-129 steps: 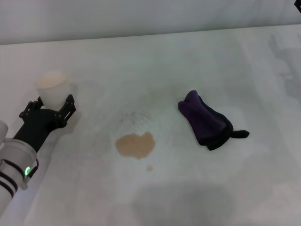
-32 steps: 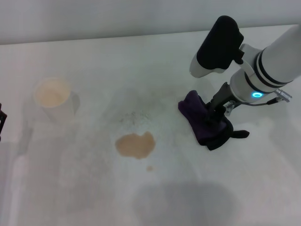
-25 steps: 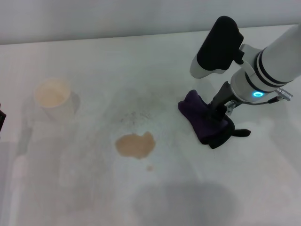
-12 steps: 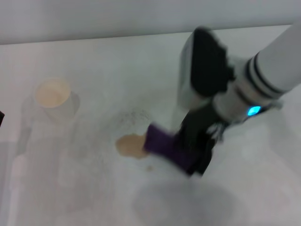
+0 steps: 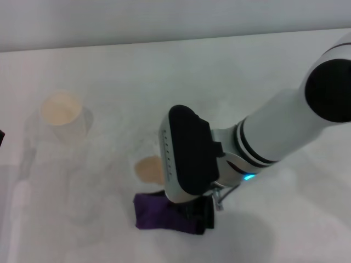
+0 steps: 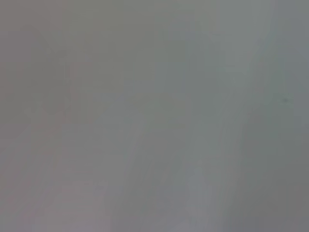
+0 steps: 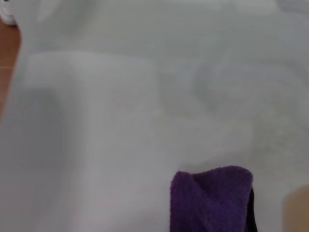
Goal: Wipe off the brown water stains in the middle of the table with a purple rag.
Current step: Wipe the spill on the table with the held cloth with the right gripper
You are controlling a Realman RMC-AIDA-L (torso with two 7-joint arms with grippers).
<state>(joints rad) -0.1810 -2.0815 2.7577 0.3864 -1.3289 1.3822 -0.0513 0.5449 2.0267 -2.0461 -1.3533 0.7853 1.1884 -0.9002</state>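
Observation:
I need to wipe up the brown water stain with the purple rag, now bunched beside it in my right gripper, before I release the rag on the white table (image 5: 253, 123), to the right of the stain's spot.
The purple rag (image 5: 163, 215) lies bunched on the white table (image 5: 263, 66), just on the near side of the brown water stain (image 5: 147, 169). Only the stain's left part shows; my right wrist covers the rest and the tiny dot. My right gripper (image 5: 202, 211) is down at the rag's right end, shut on it, with its fingers mostly hidden under the wrist. The right wrist view shows the rag (image 7: 212, 199) and an edge of the stain (image 7: 297, 212). My left gripper (image 5: 1, 137) is only a dark sliver at the left edge.
A pale cup (image 5: 61, 113) with a tan inside stands at the left of the table. My right arm (image 5: 279, 131) reaches in from the right, across the middle. The left wrist view shows only blank grey.
My right gripper closed on the rag at the right of the stain and swept it left and toward me, past the stain. My wrist now covers the right part of the stain.

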